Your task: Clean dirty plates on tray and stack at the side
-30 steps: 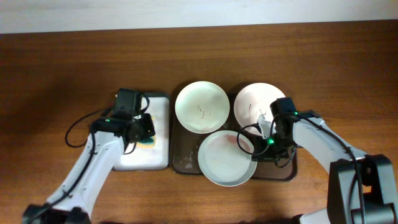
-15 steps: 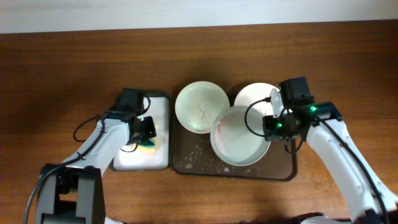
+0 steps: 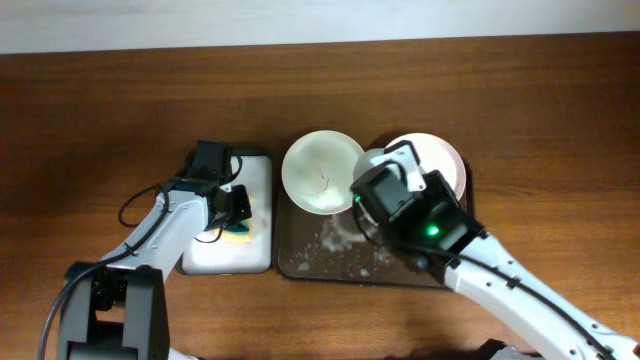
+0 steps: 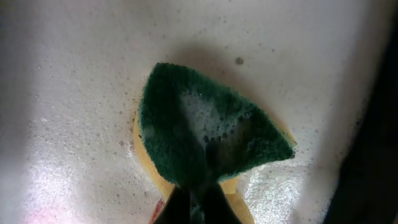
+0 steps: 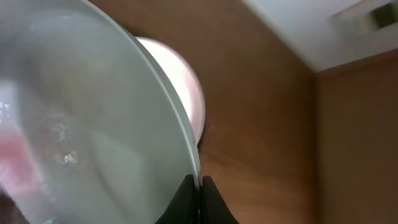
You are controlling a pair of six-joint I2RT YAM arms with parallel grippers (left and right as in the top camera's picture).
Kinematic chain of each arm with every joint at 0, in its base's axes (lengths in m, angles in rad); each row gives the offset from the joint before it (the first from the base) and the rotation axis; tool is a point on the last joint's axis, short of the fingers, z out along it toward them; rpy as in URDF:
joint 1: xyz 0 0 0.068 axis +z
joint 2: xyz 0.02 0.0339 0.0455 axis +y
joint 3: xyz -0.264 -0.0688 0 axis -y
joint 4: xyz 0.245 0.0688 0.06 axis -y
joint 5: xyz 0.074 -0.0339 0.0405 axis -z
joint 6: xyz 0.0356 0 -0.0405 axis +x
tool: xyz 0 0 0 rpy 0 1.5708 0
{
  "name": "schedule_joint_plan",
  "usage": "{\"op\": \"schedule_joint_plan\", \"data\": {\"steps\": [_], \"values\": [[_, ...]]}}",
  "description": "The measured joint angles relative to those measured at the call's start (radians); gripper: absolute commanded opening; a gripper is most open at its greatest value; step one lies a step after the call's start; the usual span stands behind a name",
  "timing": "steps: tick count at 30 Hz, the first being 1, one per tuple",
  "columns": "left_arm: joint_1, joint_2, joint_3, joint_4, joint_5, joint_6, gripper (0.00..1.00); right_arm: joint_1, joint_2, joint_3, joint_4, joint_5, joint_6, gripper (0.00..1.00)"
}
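Next, I set the pale plate down with my right gripper on the bare brown tabletop [image 3: 520, 181] [image 5: 245, 171] just past the white plate, outside the dark tray.
The pale green-grey plate [image 5: 93, 124] is tilted up on edge above the tray, its rim pinched in my right gripper [image 5: 199, 186], which is shut on it. From overhead the raised right arm [image 3: 420, 215] hides most of that plate; only a sliver [image 3: 370, 160] shows. A cream plate [image 3: 322, 172] with a thin red smear lies at the back left of the dark tray [image 3: 300, 268]. A white plate [image 3: 440, 158] lies at the back right, partly covered. My left gripper [image 4: 198, 202] is shut on a green and yellow sponge [image 4: 205, 137] over the small white tray [image 3: 225, 255].
Foam flecks spread over the dark tray's bare floor [image 3: 335, 240]. The white tray's surface [image 4: 74, 93] is wet and soapy. Brown tabletop [image 3: 560, 120] surrounds both trays, and a pale wall strip [image 3: 300, 20] runs along the far edge.
My right arm has lifted the green-grey plate off the tray, tipped it on edge and swung up and left, nearer the overhead camera. The left arm has moved down on the sponge.
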Motion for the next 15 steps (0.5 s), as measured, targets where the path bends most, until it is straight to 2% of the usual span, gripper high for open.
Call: {"op": "schedule_joint_plan", "data": {"steps": [6, 15], "values": [[0.0, 0.0, 0.0, 0.0, 0.0, 0.0, 0.0, 0.06, 0.0, 0.0, 0.014, 0.167, -0.001, 0.04], [0.0, 0.0, 0.0, 0.0, 0.0, 0.0, 0.0, 0.057, 0.0, 0.0, 0.038, 0.19, 0.028, 0.04]]}}
